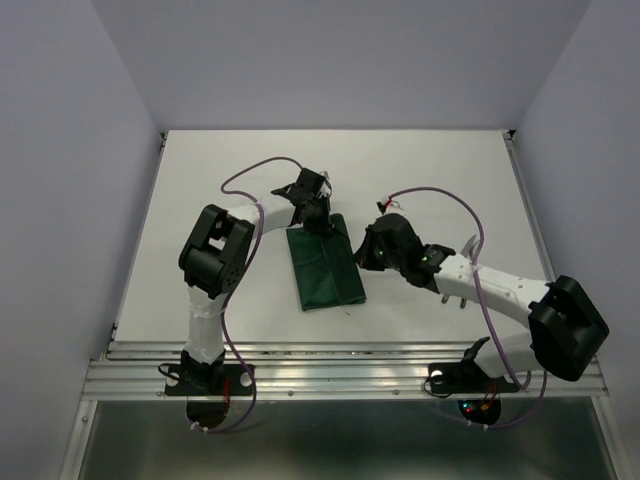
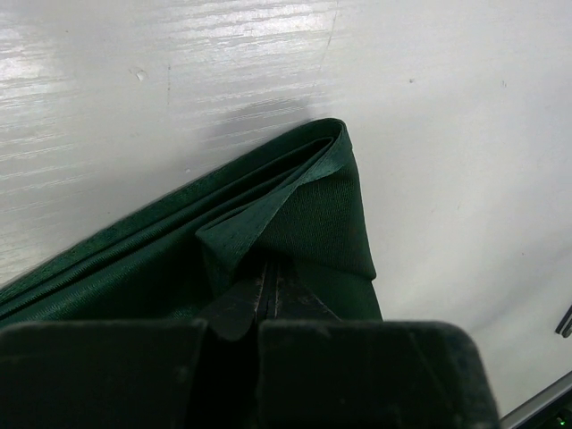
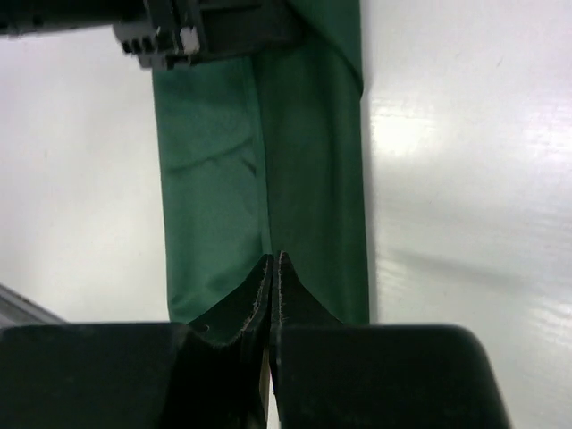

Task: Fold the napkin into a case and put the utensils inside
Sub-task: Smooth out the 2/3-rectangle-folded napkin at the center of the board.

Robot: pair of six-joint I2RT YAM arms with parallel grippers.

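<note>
The napkin's top layer lies under my closed, empty left gripper behind its slanted, folded-back edge, so my left gripper needs to stay closed and push that edge out toward the napkin's far edge (image 2: pixel 299 182).
The dark green napkin (image 1: pixel 325 268) lies folded into a long narrow case in the middle of the table. My left gripper (image 1: pixel 318 218) is at its far end, shut on a top layer of the napkin (image 2: pixel 304 206), which tents up to the fingertips (image 2: pixel 268 273). My right gripper (image 1: pixel 366 252) is shut and holds nothing; its tips (image 3: pixel 273 261) sit over the fold line of the napkin (image 3: pixel 214 179). The utensils lie mostly hidden under my right forearm. Only silver ends (image 1: pixel 468 247) show beside it.
The white table (image 1: pixel 220 180) ends at a metal rail (image 1: pixel 340 365) in front. Purple cables loop above both arms. My left gripper's body (image 3: pixel 170 36) shows at the top of the right wrist view.
</note>
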